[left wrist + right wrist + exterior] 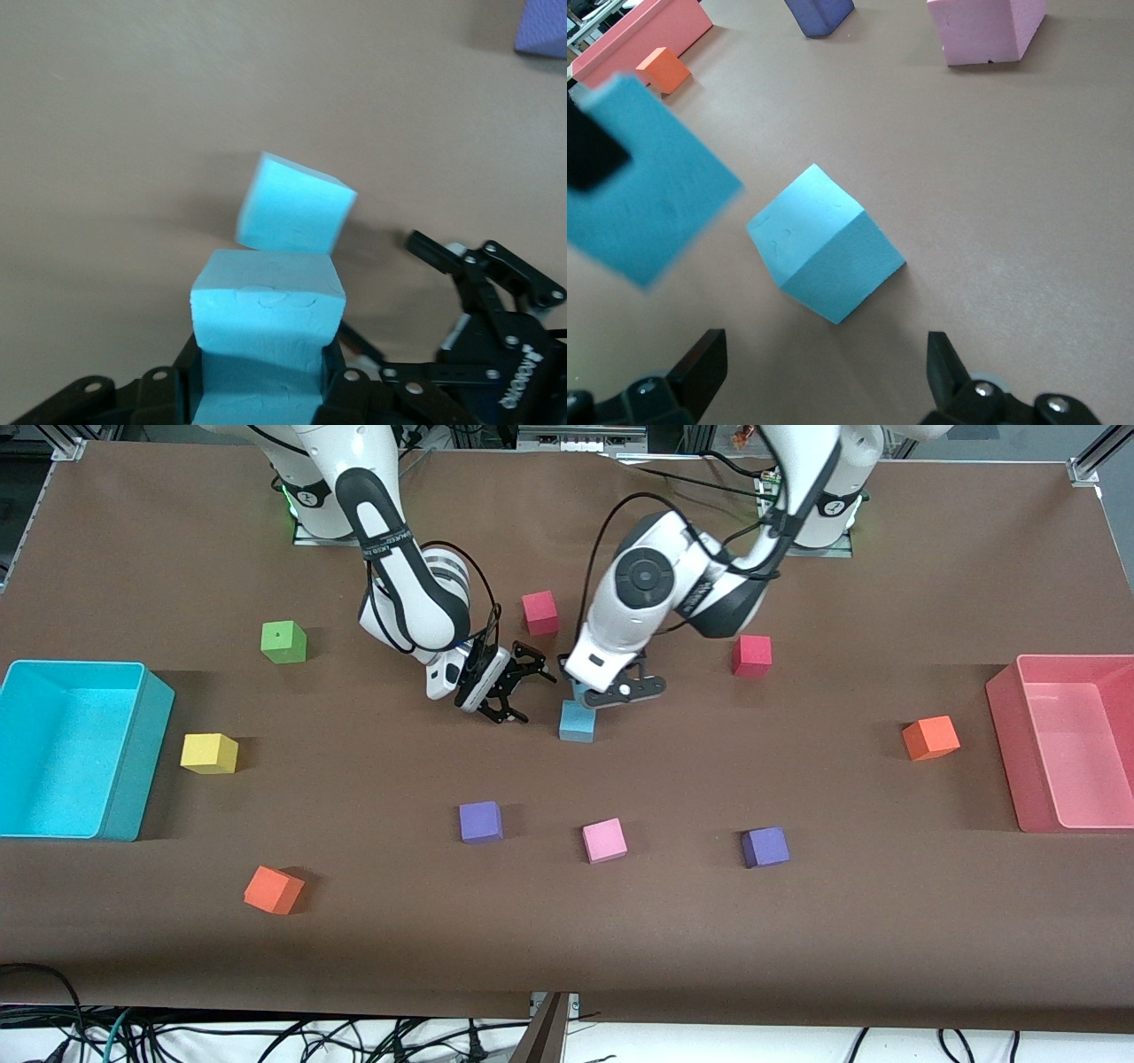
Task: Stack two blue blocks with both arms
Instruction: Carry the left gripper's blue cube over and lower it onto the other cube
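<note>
The robot's left gripper should set the held blue block down on top of the blue block lying in the middle of the table (578,724) (297,204). The held block is now higher than that one but still off to its side, so it needs to move over it first.
One blue block (577,723) lies on the brown table mid-table; it also shows in the left wrist view (297,212) and the right wrist view (824,243). My left gripper (602,693) is shut on the second blue block (579,689) and holds it just above and slightly to one side of the lying one, apart from it. The held block fills the left wrist view's foreground (266,319) and shows in the right wrist view (642,181). My right gripper (509,688) is open and empty, low over the table beside the lying block toward the right arm's end; its own view (824,372) shows the jaws wide apart.
Purple cubes (480,821) (765,847) and a pink cube (604,840) lie nearer the front camera. Red cubes (539,612) (751,655) lie close to the arms. A cyan bin (133,779) and a pink bin (1005,726) stand at the table's ends.
</note>
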Controlling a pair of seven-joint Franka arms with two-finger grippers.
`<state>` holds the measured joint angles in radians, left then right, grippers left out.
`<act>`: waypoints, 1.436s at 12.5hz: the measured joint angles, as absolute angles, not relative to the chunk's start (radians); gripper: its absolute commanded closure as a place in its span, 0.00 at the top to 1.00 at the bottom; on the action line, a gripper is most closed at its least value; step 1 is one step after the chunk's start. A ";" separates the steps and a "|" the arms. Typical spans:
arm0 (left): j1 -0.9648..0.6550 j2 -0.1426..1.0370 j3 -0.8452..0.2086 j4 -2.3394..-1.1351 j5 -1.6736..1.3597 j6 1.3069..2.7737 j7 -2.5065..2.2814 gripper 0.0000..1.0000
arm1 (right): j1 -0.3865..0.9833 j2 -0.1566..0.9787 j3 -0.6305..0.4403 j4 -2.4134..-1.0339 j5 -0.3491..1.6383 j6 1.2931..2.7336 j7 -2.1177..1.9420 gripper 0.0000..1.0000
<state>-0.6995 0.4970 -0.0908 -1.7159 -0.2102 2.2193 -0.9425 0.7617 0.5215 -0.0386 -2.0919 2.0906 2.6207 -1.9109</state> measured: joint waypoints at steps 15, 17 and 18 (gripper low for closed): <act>-0.736 0.610 -0.040 -1.617 -0.210 2.252 -0.975 0.00 | 0.776 0.572 -0.022 -2.041 2.091 2.622 -1.993 1.00; -0.736 0.611 -0.040 -1.617 -0.210 2.254 -0.975 0.00 | 0.776 0.576 -0.022 -2.031 2.091 2.622 -1.996 1.00; -0.736 0.611 -0.040 -1.617 -0.210 2.254 -0.975 0.00 | 0.776 0.582 -0.022 -2.020 2.091 2.622 -1.997 1.00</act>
<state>-0.7364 0.6112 -0.0400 -1.6165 -0.2098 2.2540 -0.9749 0.7764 0.5815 -0.0215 -2.0205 2.0906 2.6223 -1.9967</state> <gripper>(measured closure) 0.467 0.000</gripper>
